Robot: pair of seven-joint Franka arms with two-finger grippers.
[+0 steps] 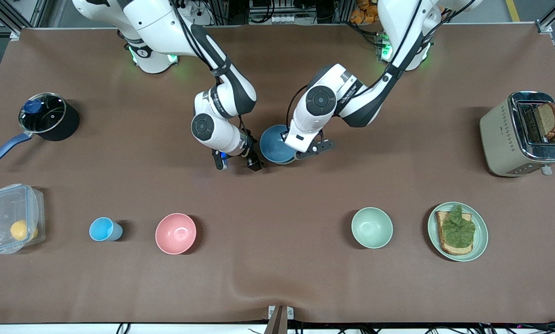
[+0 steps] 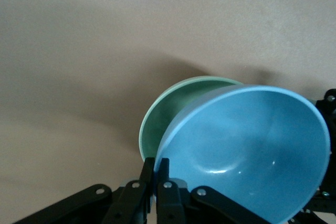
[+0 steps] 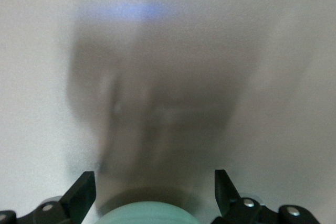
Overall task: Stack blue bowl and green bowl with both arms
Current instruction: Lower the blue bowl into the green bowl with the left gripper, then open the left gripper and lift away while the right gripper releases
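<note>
I need to release the blue bowl, now tilted near the table's middle, from my left gripper inside the green bowl (image 1: 282,145) (image 2: 220,140) just under it, between my grippers.
My left gripper (image 1: 298,153) is shut on the rim of the blue bowl (image 1: 273,144) and holds it tilted near the table's middle. In the left wrist view its fingers (image 2: 163,174) pinch the blue bowl's (image 2: 247,150) rim, and the bowl leans over a green bowl (image 2: 165,121) that stands on the table under it. In the front view that green bowl is hidden by the blue bowl and the arms. My right gripper (image 1: 237,164) is open and empty beside the blue bowl. In the right wrist view a green bowl's rounded edge (image 3: 152,214) shows between its spread fingers (image 3: 83,190).
A second green bowl (image 1: 371,227) stands nearer the front camera, with a green plate with toast (image 1: 479,241) beside it. A pink bowl (image 1: 175,233), a light-blue cup (image 1: 103,229), a plastic box (image 1: 13,218), a pot (image 1: 47,116) and a toaster (image 1: 520,134) are spread around.
</note>
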